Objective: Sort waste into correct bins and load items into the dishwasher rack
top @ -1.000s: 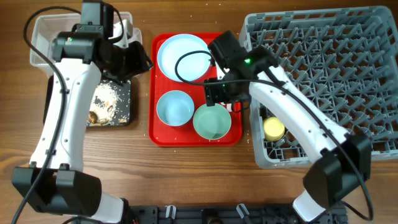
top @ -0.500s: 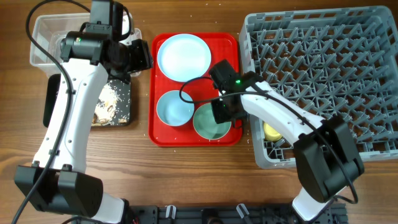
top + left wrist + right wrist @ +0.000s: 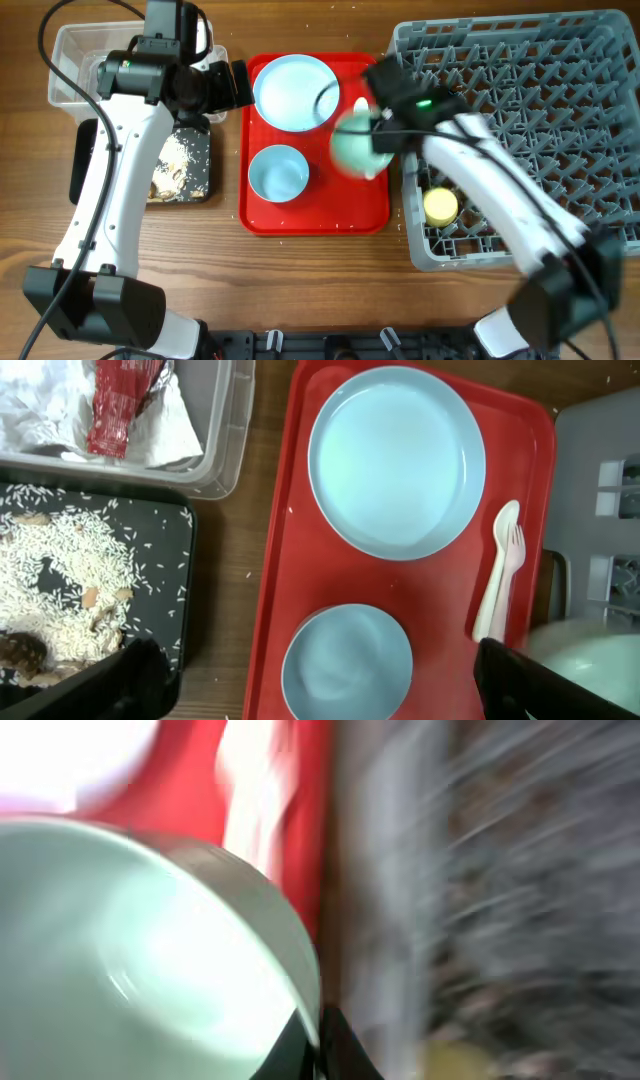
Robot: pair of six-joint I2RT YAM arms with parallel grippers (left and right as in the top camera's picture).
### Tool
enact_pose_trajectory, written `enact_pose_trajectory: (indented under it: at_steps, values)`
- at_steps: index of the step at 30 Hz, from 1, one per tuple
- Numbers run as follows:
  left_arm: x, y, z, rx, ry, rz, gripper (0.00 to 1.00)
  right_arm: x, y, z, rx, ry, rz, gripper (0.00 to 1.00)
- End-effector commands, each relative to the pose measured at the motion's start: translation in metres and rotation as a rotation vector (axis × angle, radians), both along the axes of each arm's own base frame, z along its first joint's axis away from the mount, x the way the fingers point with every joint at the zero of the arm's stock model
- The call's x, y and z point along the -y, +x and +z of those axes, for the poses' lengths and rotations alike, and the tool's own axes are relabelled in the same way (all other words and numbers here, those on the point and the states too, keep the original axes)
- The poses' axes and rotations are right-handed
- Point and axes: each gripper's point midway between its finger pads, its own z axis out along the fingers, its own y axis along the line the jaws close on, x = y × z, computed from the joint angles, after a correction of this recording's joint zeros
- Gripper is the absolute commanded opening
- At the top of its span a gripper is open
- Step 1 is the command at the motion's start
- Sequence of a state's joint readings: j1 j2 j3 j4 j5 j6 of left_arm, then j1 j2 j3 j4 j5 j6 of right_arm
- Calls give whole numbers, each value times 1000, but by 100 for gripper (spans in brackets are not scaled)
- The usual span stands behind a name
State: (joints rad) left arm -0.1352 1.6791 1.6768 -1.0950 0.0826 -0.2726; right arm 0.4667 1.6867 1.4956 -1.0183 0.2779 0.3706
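The mint bowl will go down in the dishwasher rack's far corner [image 3: 432,68] beside the red tray, where I need to set it with my right gripper.
My right gripper [image 3: 318,1050] is shut on the rim of the mint bowl [image 3: 353,148] [image 3: 150,960], which hangs blurred above the red tray's right edge beside the dishwasher rack [image 3: 530,90]. My left gripper [image 3: 325,680] is open wide, high up by the red tray's left edge, touching nothing. The round plate [image 3: 397,460] [image 3: 295,92] lies at the tray's far end. A white fork and spoon [image 3: 500,575] lie along its right side. A yellow cup [image 3: 440,206] sits in the rack's near-left corner.
The red tray [image 3: 320,215] lies at centre. Left of it, the clear tub [image 3: 70,50] holds crumpled napkins [image 3: 40,410] and a red sauce packet [image 3: 120,405]. The black tray [image 3: 185,530] in front of it holds rice-like food scraps [image 3: 50,570].
The right gripper closed on the mint bowl's rim and lifted it off the tray toward the rack. The left gripper opened wide and shifted slightly right.
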Motion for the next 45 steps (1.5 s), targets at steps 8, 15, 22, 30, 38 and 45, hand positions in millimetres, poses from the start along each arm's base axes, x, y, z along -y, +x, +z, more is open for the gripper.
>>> enact_pose_trajectory:
  at_steps: [8,15,22,30,38,45]
  values:
    - [-2,2,8,28,3,4,100,123,108,125,516,-927,-318,4]
    - [-2,2,8,28,3,4,100,120,144,51,257,-1178,-96,4]
    - [-2,2,8,28,3,4,100,82,147,30,265,-1162,25,4]
    - [-2,2,8,28,3,4,100,48,139,-10,237,-1014,178,69]
    - [-2,2,8,27,2,4,100,-6,132,58,487,-686,227,100]
    - [-2,2,8,28,3,4,100,-141,20,38,123,522,404,85]
